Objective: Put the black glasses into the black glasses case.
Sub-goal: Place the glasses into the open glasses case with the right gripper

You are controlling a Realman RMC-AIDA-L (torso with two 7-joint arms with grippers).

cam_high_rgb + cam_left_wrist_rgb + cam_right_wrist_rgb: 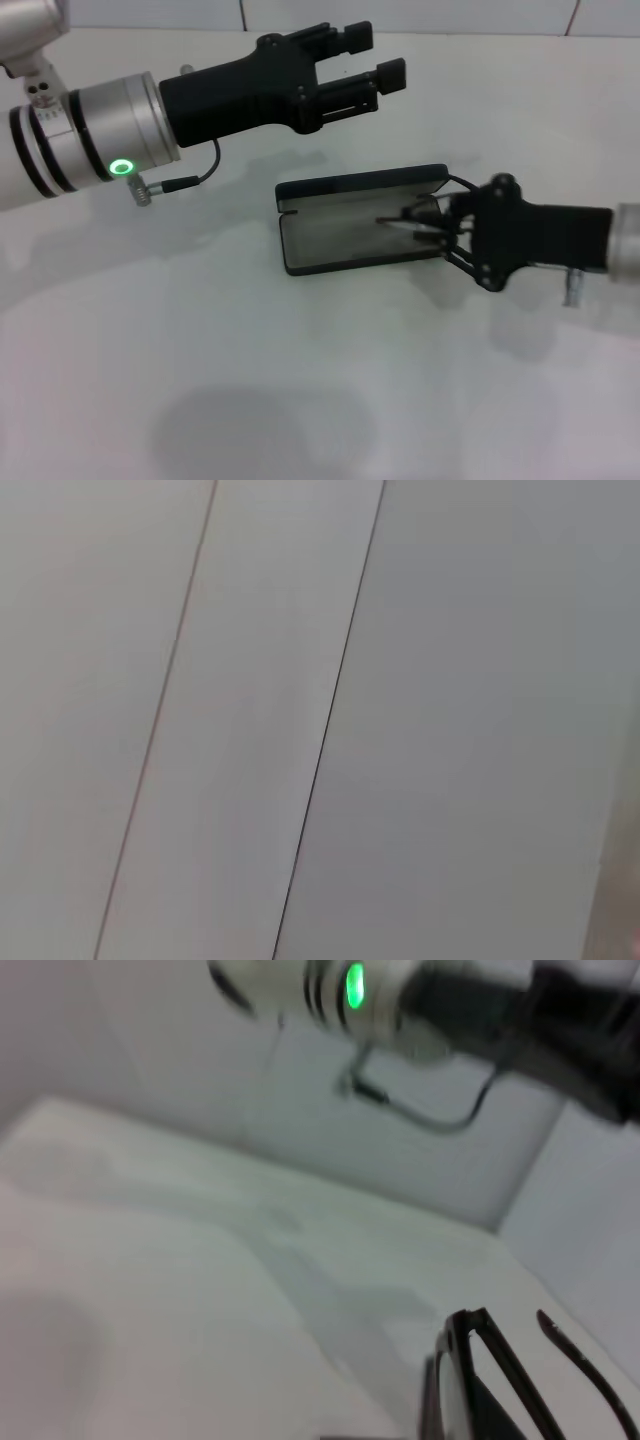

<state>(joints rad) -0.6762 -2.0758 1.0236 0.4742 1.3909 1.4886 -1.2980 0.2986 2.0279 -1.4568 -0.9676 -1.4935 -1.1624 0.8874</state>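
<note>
Next, I set the black glasses down with my right gripper on the middle of the black glasses case's grey lining point(368, 237).
The black glasses case point(345, 245) lies open in the middle of the white table, grey lining up, its lid point(360, 184) standing at the far side. My right gripper point(447, 226) comes in from the right and is shut on the black glasses point(412, 219), holding them over the case's right end. The glasses' frame point(470, 1380) and a temple arm point(590, 1385) show in the right wrist view. My left gripper point(372, 58) is open and empty, raised above the table beyond the case. The left wrist view shows neither gripper nor the task's things.
The white table point(200, 350) stretches left and in front of the case. A tiled wall point(320, 720) stands behind the table. My left arm point(400, 1000) hangs across the far side in the right wrist view.
</note>
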